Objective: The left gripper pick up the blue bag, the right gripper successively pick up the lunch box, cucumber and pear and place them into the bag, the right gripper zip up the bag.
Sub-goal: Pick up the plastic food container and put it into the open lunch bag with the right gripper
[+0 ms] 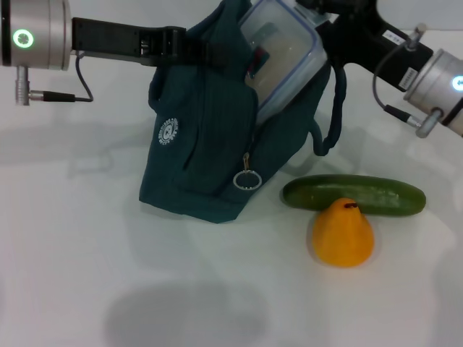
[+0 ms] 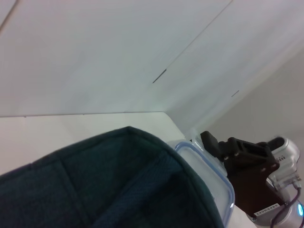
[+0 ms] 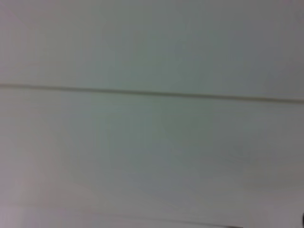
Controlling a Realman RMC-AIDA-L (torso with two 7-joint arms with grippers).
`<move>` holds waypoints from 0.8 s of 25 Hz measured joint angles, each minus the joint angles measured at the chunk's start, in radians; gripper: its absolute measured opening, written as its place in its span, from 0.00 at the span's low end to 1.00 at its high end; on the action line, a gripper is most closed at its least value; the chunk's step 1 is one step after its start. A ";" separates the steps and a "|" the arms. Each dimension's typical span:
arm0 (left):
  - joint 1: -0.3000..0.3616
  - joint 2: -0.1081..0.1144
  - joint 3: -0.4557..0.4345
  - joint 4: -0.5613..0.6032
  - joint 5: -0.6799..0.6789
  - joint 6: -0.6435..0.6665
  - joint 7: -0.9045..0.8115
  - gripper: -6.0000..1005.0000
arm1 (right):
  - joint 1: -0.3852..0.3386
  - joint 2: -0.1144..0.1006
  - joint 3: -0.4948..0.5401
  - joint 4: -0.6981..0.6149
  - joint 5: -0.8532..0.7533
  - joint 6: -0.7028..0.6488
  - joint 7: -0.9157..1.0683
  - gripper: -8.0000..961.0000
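Observation:
I need to let go of the lunch box with my right gripper deep inside the blue bag's opening point(image 1: 275, 78), above the metal zip ring.
The blue bag point(image 1: 210, 137) stands on the white table, its mouth open toward the top. My left gripper point(image 1: 177, 45) comes in from the left and is shut on the bag's upper rim. A clear lunch box point(image 1: 283, 54) with a blue-rimmed lid sits tilted, its lower half inside the bag's mouth. My right gripper point(image 1: 320, 23) is shut on its upper edge. The cucumber point(image 1: 354, 195) lies on the table to the right of the bag, and the yellow pear point(image 1: 342, 233) touches its near side. The left wrist view shows the bag's fabric point(image 2: 95, 185), the lunch box's rim point(image 2: 211, 173) and the right gripper point(image 2: 223, 149).
The bag's dark strap point(image 1: 329, 123) hangs down its right side, and a metal zip ring point(image 1: 247, 179) dangles at its front. White table point(image 1: 87, 260) stretches in front and to the left. The right wrist view holds only a pale plain surface.

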 joint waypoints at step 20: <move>-0.024 -0.002 -0.006 -0.055 -0.007 -0.017 0.048 0.07 | 0.060 0.000 -0.008 0.042 -0.037 0.094 -0.033 0.11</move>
